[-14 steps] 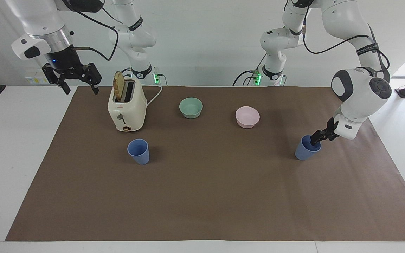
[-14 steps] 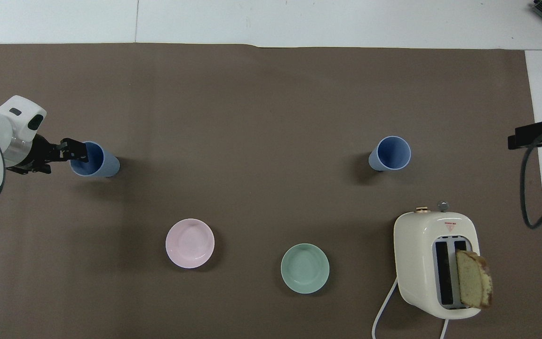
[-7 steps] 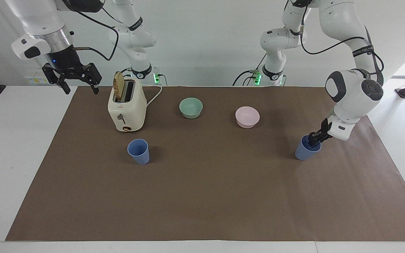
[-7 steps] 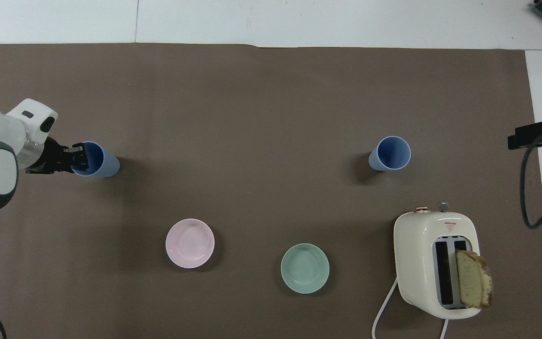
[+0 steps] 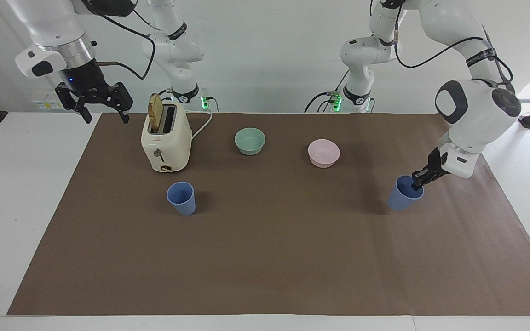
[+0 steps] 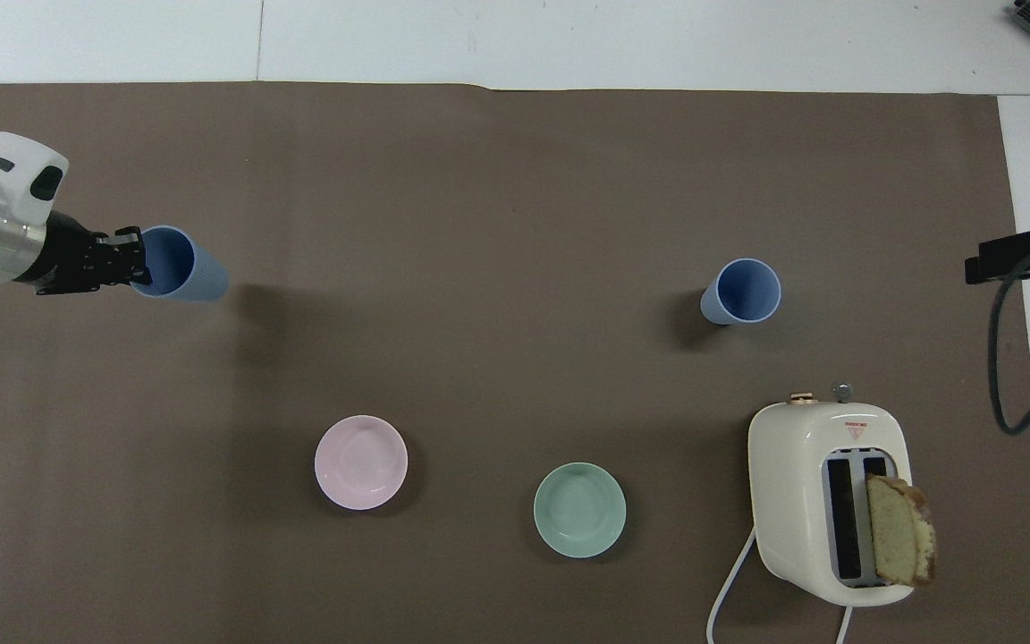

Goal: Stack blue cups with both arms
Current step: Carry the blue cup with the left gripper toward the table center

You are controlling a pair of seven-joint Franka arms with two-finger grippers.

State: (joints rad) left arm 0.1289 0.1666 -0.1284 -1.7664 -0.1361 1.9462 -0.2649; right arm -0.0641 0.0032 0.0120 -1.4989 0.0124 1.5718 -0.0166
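The robot's left gripper will release the blue cup on the brown mat (image 6: 481, 297) beyond the gap between the bowls.
My left gripper (image 5: 417, 184) is shut on the rim of one blue cup (image 5: 402, 197), one finger inside it. The cup hangs about upright just above the brown mat (image 5: 292, 257) at the left arm's end; in the overhead view the cup (image 6: 180, 266) and the gripper (image 6: 132, 264) stand clear of the cup's shadow. The second blue cup (image 5: 181, 197) stands upright on the mat, farther from the robots than the toaster; it also shows in the overhead view (image 6: 743, 291). My right gripper (image 5: 106, 117) is open and empty, raised over the mat's edge beside the toaster, and waits (image 6: 1016, 257).
A cream toaster (image 5: 166, 142) with a slice of bread in one slot stands at the right arm's end (image 6: 823, 501). A mint-green bowl (image 5: 250, 140) and a pale pink bowl (image 5: 323, 152) sit near the robots, between the arms.
My left gripper closed on the cup's rim and has lifted it off the mat, about upright. The right arm and the other cup have not moved.
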